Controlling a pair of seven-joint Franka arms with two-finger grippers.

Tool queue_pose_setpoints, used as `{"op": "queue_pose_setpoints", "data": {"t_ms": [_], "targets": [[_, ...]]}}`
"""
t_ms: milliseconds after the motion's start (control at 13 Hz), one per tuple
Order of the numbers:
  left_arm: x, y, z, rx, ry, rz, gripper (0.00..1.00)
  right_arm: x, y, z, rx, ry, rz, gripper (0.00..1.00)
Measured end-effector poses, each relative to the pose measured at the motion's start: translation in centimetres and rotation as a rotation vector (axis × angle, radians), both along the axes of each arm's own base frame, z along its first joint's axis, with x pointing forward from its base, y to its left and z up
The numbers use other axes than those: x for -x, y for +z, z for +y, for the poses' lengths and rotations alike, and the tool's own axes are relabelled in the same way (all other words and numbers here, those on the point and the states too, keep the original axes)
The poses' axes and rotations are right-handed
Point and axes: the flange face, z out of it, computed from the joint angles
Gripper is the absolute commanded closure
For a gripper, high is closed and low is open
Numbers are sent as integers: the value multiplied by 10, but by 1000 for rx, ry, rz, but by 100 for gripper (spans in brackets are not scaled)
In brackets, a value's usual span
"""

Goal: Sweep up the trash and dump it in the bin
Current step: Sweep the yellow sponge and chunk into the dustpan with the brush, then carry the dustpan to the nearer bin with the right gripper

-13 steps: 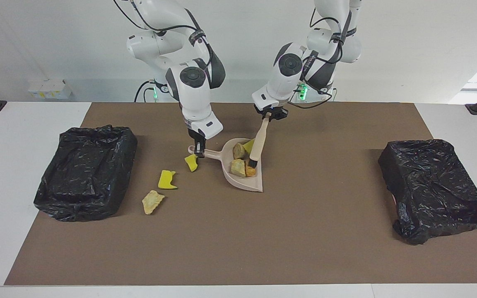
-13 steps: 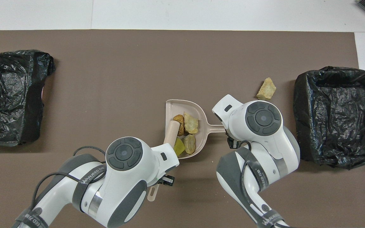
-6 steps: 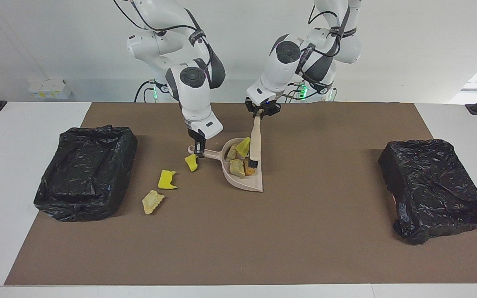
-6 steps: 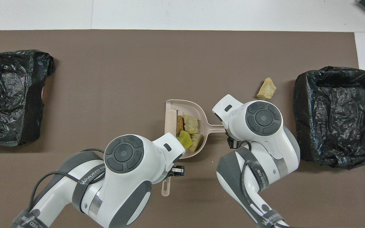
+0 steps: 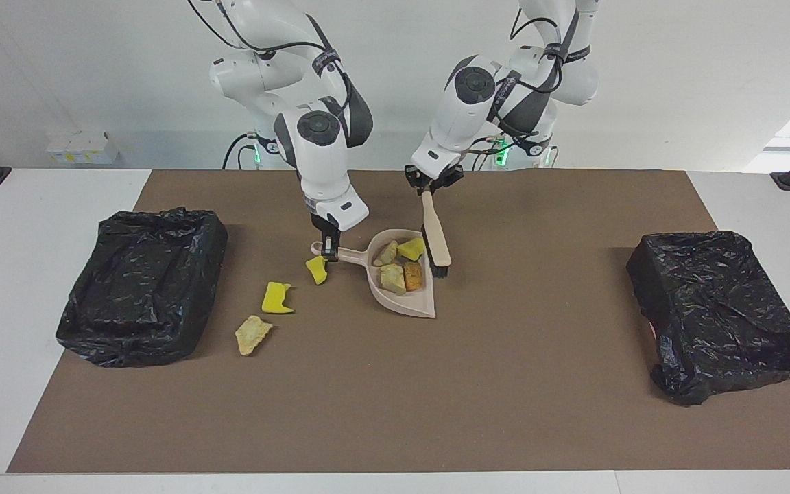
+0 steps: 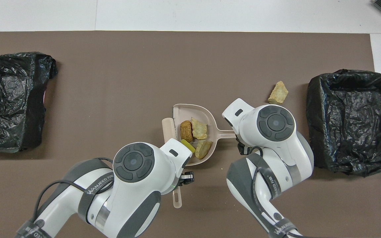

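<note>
Next, I release the beige brush from my left gripper on the brown mat's near side (image 6: pixel 179 200), closer to me than the dustpan. The brush is now just outside the pan's open edge.
The beige dustpan (image 5: pixel 405 302) lies mid-table and holds several pieces of trash: a yellow piece (image 5: pixel 411 248), two tan lumps (image 5: pixel 392 278) and an orange-brown lump (image 5: pixel 413 274). My right gripper (image 5: pixel 330 248) is shut on the dustpan's handle. My left gripper (image 5: pixel 431 185) is shut on the beige brush (image 5: pixel 436 240), whose bristles stand just outside the pan's open edge, toward the left arm's end. Two yellow pieces (image 5: pixel 317 269) (image 5: pixel 276 298) and a tan lump (image 5: pixel 252 334) lie on the mat toward the right arm's end. In the overhead view only the tan lump (image 6: pixel 278 93) of these shows.
A black-lined bin (image 5: pixel 141 288) stands at the right arm's end of the brown mat, beside the loose pieces. A second black-lined bin (image 5: pixel 717 309) stands at the left arm's end. White table surrounds the mat.
My left gripper has swung the brush out of the dustpan to just outside its open edge. The pieces in the pan have shifted deeper. The right gripper and dustpan have stayed put.
</note>
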Motion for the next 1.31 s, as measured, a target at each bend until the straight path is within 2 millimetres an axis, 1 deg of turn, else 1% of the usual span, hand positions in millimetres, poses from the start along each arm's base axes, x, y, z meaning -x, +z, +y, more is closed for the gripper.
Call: {"op": "queue_pose_setpoints", "data": {"t_ms": [232, 463, 540, 695, 926, 1003, 1158, 1312], "targets": [[19, -1, -3, -63, 23, 71, 100, 0, -1, 0, 0, -1, 1, 100], [30, 4, 0, -103, 36, 114, 100, 0, -1, -1, -1, -3, 2, 100], [36, 4, 0, -113, 34, 121, 100, -1, 0, -1, -2, -5, 1, 100], [67, 0, -5, -137, 7, 128, 100, -8, 8, -5, -10, -15, -17, 100], [128, -19, -11, -153, -36, 100, 100, -28, 37, -25, -9, 13, -28, 100], [144, -28, -14, -145, -40, 76, 100, -34, 48, -35, -4, 24, -22, 100], [169, -49, -18, -135, -58, 44, 100, -47, 69, -63, 2, 52, -7, 100], [177, -63, -17, -124, -61, 23, 100, -57, 84, -94, 1, 86, 1, 100]]}}
